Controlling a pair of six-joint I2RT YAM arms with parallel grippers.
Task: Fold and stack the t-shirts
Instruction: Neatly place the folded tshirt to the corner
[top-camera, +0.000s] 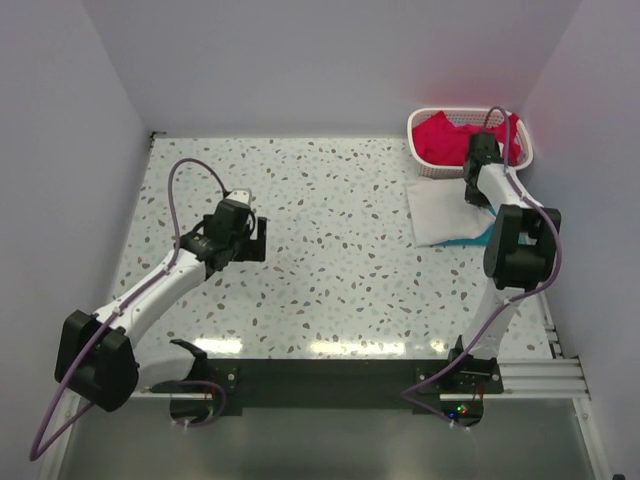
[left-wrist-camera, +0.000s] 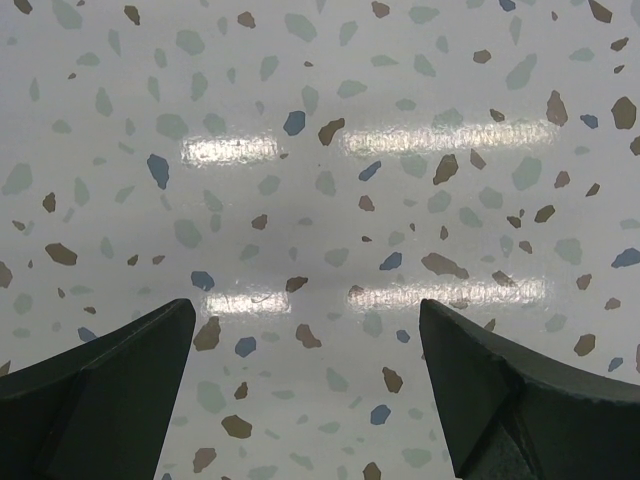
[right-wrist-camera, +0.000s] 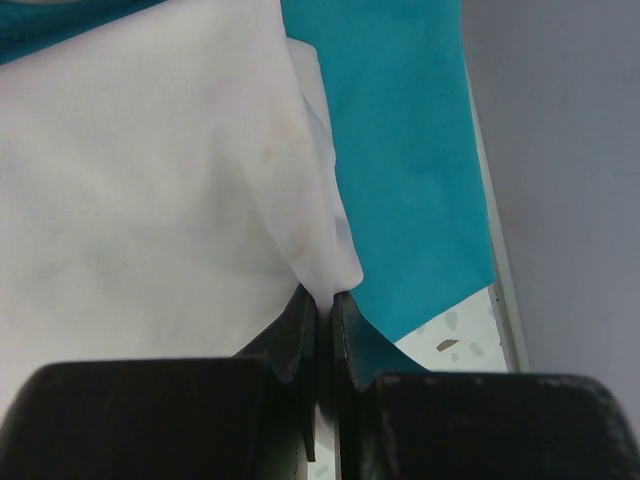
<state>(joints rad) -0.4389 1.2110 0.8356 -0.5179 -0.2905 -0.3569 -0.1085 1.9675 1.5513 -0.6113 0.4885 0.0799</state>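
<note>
The robot's right gripper should release the white t-shirt squarely on the teal t-shirt (top-camera: 484, 213) (right-wrist-camera: 290, 200) in front of the white basket.
A folded white shirt (top-camera: 442, 210) lies at the right of the table on a teal t-shirt (top-camera: 484, 236), whose edge shows under it. Red-pink t-shirts (top-camera: 440, 138) fill the white basket (top-camera: 424, 166) at the back right. My right gripper (top-camera: 482, 152) is at the near right corner of the white shirt. In the right wrist view it (right-wrist-camera: 325, 300) is shut on a corner of the white shirt (right-wrist-camera: 150, 180), with the teal t-shirt (right-wrist-camera: 400, 150) beneath. My left gripper (top-camera: 250, 232) is open and empty over bare table, as the left wrist view (left-wrist-camera: 305, 330) shows.
The speckled table (top-camera: 330, 270) is walled on the left, back and right. The basket stands in the back right corner. A metal rail (top-camera: 545, 375) runs along the near right edge by the right arm's base.
</note>
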